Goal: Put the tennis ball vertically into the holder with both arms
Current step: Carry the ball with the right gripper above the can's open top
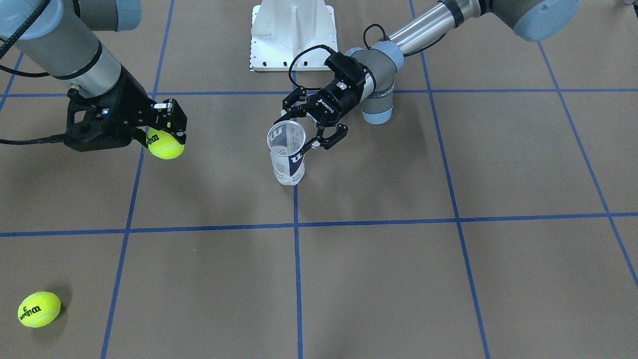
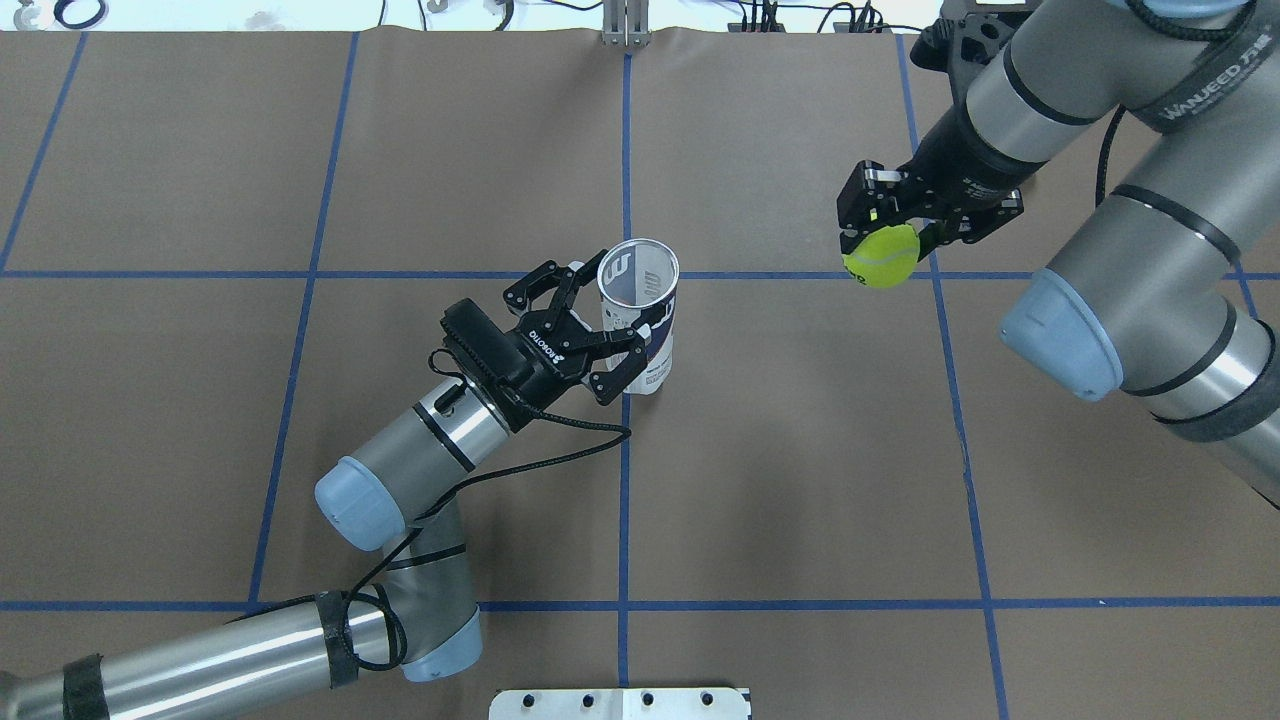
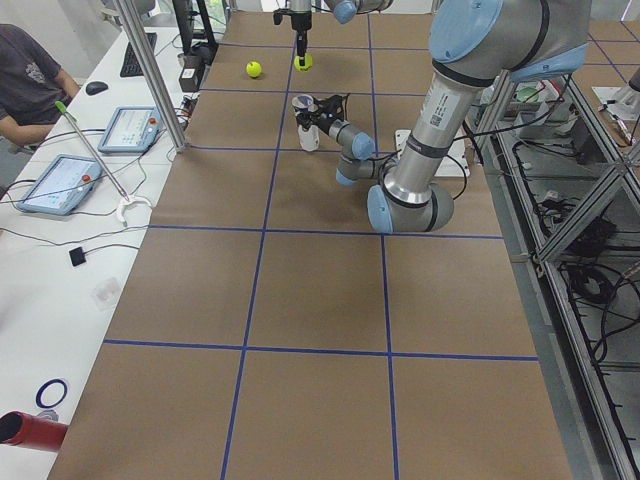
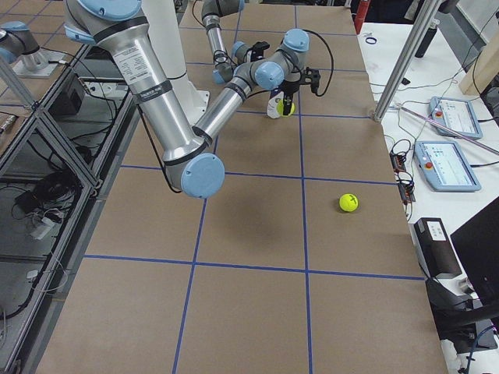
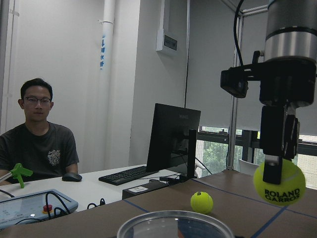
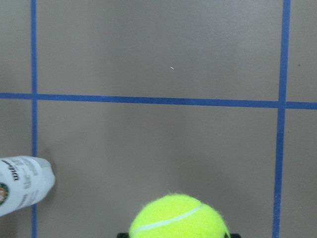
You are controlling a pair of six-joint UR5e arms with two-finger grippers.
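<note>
Next, my right gripper releases the tennis ball in the opening of the holder (image 1: 284, 131), beside my left fingers.
The holder (image 1: 289, 168), a clear can with a white and navy label, stands upright on the brown table, open mouth up. My left gripper (image 1: 290, 135) reaches it from the side, its fingers closed against the can's sides just below the rim (image 2: 638, 270). A yellow-green tennis ball (image 1: 166, 144) hangs above the table, pinched from above by my right gripper (image 1: 167, 136). It is well off to the holder's side (image 2: 660, 335), about a grid square away. The left wrist view shows the holder's rim (image 5: 176, 223) low in the middle, and the held ball (image 5: 278, 182) at the right.
A second tennis ball (image 1: 39, 309) lies loose near the table's far edge on my right side. The white pedestal base (image 1: 291, 35) stands at the robot's edge. A person (image 3: 30, 80) sits at a side desk with tablets (image 3: 57, 183) beyond the table.
</note>
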